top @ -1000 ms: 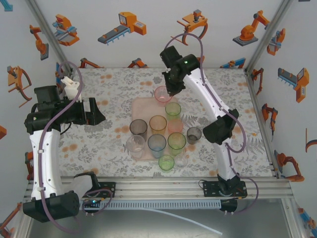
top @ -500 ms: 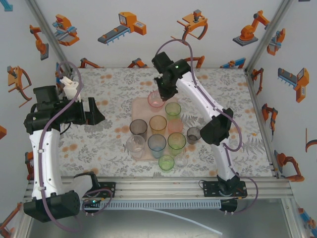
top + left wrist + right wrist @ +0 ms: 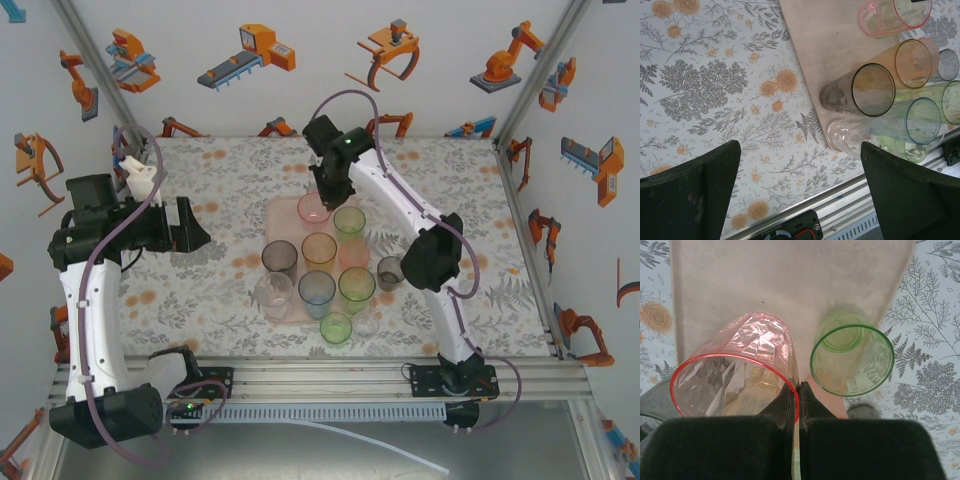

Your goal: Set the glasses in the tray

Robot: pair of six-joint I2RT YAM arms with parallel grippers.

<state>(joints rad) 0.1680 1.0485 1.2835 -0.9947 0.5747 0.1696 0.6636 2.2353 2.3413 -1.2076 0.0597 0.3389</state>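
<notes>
The robot's right gripper needs to set the pink glass down on the tray [image 3: 312,223] [image 3: 771,330] behind the orange glass, next to the far green glass.
My right gripper [image 3: 322,196] [image 3: 798,390] is shut on the rim of a pink glass [image 3: 313,208] [image 3: 735,365], one finger inside it and one outside. The glass is over the far middle part of the pale pink tray [image 3: 283,214] [image 3: 790,280]. A green glass [image 3: 349,221] [image 3: 852,360] stands just to its right. Several more glasses fill the tray, among them orange [image 3: 319,249], smoky brown [image 3: 280,257] [image 3: 860,92], blue [image 3: 317,288] and clear [image 3: 272,293] [image 3: 850,135]. My left gripper [image 3: 200,225] [image 3: 800,190] hangs open and empty left of the tray.
A dark grey glass [image 3: 391,272] stands on the floral tabletop just right of the tray. A green glass [image 3: 336,328] and a clear one [image 3: 366,322] sit at the tray's near edge. The metal rail [image 3: 330,378] runs along the table's front.
My right gripper has carried the pink glass leftward and nearer, to the tray's far middle part beside the green glass. The left arm has stayed still.
</notes>
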